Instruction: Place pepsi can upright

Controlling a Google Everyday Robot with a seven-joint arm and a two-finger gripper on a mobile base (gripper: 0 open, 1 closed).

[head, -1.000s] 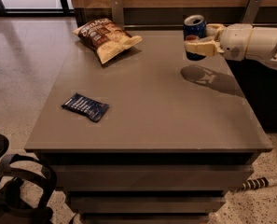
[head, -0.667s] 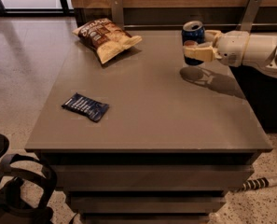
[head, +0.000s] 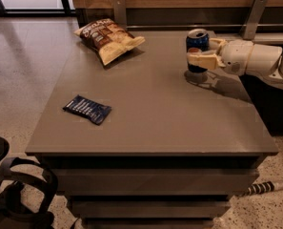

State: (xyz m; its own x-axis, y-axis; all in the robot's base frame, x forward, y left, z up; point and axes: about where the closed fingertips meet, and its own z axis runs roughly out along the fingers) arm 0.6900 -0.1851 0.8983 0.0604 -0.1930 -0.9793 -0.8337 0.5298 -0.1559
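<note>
The pepsi can will be set upright on the grey table by my gripper, which will let go of it on the dark shadow [head: 193, 80] just beneath it. The can is now still held upright just above the tabletop, so it's too early to let go.
The pepsi can [head: 197, 43], dark blue with a silver top, is held upright over the far right of the grey table [head: 155, 109]. Its base is still just above the tabletop. My gripper [head: 200, 51] reaches in from the right, and its cream fingers [head: 202, 60] are closed around the can's body. The white arm [head: 260, 61] extends off the right edge of the view.
A brown chip bag [head: 107, 38] lies at the far left of the table. A flat dark-blue snack packet [head: 86, 109] lies near the front left. A wooden wall with metal brackets [head: 252, 15] runs behind the table. A black object [head: 17, 190] sits on the floor at the lower left.
The gripper has lowered the can and moved it slightly left, to just above the tabletop. The can stays upright in the fingers.
</note>
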